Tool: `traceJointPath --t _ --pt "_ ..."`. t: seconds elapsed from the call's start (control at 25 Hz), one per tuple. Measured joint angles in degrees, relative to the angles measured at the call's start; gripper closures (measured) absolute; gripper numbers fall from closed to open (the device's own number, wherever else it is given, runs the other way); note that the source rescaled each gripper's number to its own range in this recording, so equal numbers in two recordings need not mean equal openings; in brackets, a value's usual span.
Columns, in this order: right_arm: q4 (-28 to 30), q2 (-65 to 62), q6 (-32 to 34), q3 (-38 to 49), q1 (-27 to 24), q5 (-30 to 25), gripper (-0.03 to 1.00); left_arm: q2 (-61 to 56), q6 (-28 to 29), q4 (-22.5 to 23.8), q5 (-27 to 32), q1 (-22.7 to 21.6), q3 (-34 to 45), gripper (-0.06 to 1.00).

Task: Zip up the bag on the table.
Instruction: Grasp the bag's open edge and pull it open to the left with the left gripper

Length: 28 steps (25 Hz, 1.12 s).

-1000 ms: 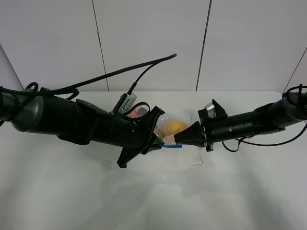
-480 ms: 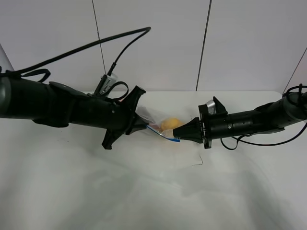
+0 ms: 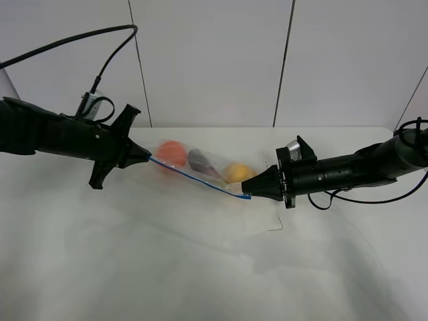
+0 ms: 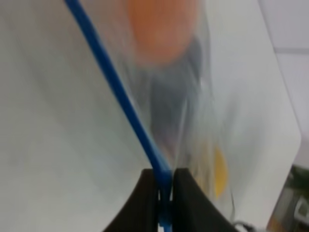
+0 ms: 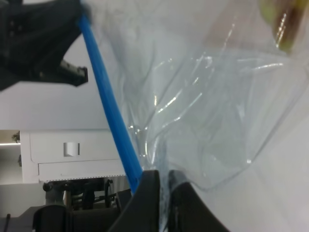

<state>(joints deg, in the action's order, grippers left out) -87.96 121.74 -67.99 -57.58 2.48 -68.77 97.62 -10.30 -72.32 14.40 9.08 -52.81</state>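
Note:
The blue strip's end, now loose beyond my left gripper, will be let go by that gripper on the white table (image 3: pixel 104 163) beyond the orange, once its black fingers have slid along the strip to the end.
The clear bag (image 3: pixel 200 164) is stretched above the white table (image 3: pixel 200 267) between my two grippers. Its blue zip strip (image 3: pixel 197 177) runs taut from one to the other. An orange (image 3: pixel 172 153), a purple eggplant (image 3: pixel 199 160) and a yellow pear (image 3: pixel 236 172) show through it. My left gripper (image 3: pixel 146 158) is shut on the strip short of its left end, which is loose beyond the gripper; the left wrist view shows the strip (image 4: pixel 120 96) pinched between the fingertips (image 4: pixel 145 186). My right gripper (image 3: pixel 247 192) is shut on the right end; the right wrist view shows the strip (image 5: pixel 111 116) and crinkly plastic (image 5: pixel 203 111).
A small dark wire-like speck (image 3: pixel 275 226) lies on the table below the right gripper. The left arm's cable (image 3: pixel 67 40) loops up over the back left. White wall panels (image 3: pixel 214 60) stand behind the table's far edge.
My left gripper has slid left along the blue strip, away from the right gripper, pulling the bag out long. The orange and eggplant have come into view. The right gripper stayed put.

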Motion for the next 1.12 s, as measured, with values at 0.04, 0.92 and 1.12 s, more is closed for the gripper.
traceJointPath --t 0.04,0.92,1.12 --pt "0.0 0.0 0.0 0.0 0.0 0.0 0.97 0.0 0.0 0.5 0.5 -1.6 0.0 0.94" --pt "0.3 0.0 -0.1 0.0 0.1 0.1 0.97 -0.1 -3.9 3.4 5.7 -12.9 0.0 0.94" --pt "0.4 0.0 -0.1 0.0 0.1 0.1 0.97 -0.1 -5.0 3.4 5.6 -12.9 0.0 0.83"
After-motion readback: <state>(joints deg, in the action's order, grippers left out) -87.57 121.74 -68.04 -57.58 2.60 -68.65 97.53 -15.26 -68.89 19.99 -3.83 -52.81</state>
